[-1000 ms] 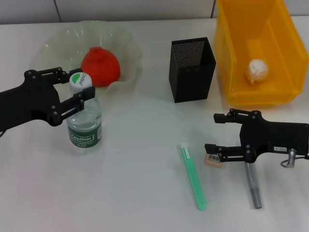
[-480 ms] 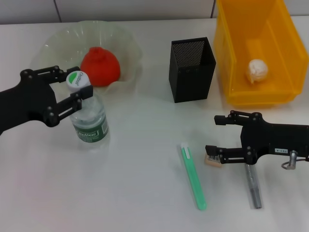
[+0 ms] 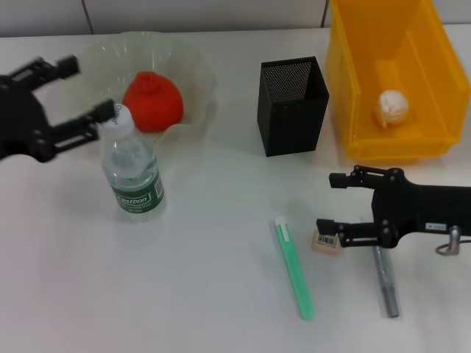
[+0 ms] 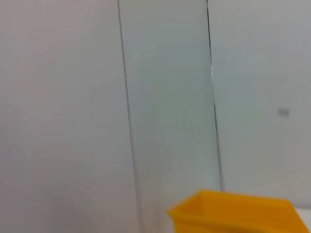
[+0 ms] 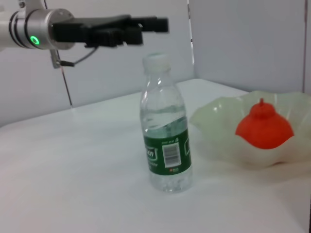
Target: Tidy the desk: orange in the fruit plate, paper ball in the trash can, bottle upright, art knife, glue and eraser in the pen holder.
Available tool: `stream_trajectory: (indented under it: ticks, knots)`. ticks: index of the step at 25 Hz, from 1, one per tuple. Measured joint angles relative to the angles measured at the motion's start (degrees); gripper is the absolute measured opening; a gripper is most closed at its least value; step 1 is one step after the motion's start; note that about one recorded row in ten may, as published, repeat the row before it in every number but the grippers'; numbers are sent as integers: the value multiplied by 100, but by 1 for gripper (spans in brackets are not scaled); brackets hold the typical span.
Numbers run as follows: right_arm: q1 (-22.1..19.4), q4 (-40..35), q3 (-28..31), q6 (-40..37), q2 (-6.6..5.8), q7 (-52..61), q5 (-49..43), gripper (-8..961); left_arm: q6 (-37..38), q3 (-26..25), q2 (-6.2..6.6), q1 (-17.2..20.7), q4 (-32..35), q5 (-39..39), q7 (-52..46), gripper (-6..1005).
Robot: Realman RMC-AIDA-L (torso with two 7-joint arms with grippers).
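The robot's right gripper should next grip the body (image 3: pixel 289 254) near the white end of the green art knife, leaving the eraser next to it.
The bottle (image 3: pixel 132 175) stands upright on the white desk, in front of the fruit plate (image 3: pixel 193 66); it also shows in the right wrist view (image 5: pixel 165 145). The orange (image 3: pixel 152 101) lies in the plate. My left gripper (image 3: pixel 88 87) is open, up and to the left of the bottle's cap, apart from it. My right gripper (image 3: pixel 329 201) is open well above the desk, its near finger just beside the eraser (image 3: pixel 324 241) in the head view. The green art knife (image 3: pixel 294 266) and the grey glue stick (image 3: pixel 385 281) lie on the desk. The pen holder (image 3: pixel 292 107) stands at centre back. The paper ball (image 3: pixel 392 105) lies in the trash can (image 3: pixel 353 88).
The right wrist view shows the left gripper (image 5: pixel 112 29) above the bottle, and the orange (image 5: pixel 264 130) in the plate (image 5: pixel 218 121). The left wrist view shows only wall panels and the trash can's top (image 4: pixel 233 211).
My left gripper has let go of the bottle and drawn back up and to the left. The bottle now stands free, a little to the right. The right gripper has barely moved.
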Motion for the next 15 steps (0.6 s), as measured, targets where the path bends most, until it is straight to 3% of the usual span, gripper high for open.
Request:
stream_trajectory:
  ticks: [3,6,9,12,15]
  knots:
    - [-137,-683,-22,-131,2,746,-1,835,518,-499,-7,121,204,-129,79,729]
    - [-201,-1668,-171,-375,-10,2023,-86,835,1112,-610,3,254,100,-136,458,782]
    - [-123,-3137,-625,-560,-16,3963,-746,835,1325,-389,3,303,-380,67,876,799]
    - [28,-4588,-1457,-592,4,5605,-1731,835,1318,-20,-15,220,-1005,485,1322,804]
    - [520,-5346,-2263,-710,3,7236,-2879,835,1298,249,-9,73,-1594,606,1696,802]
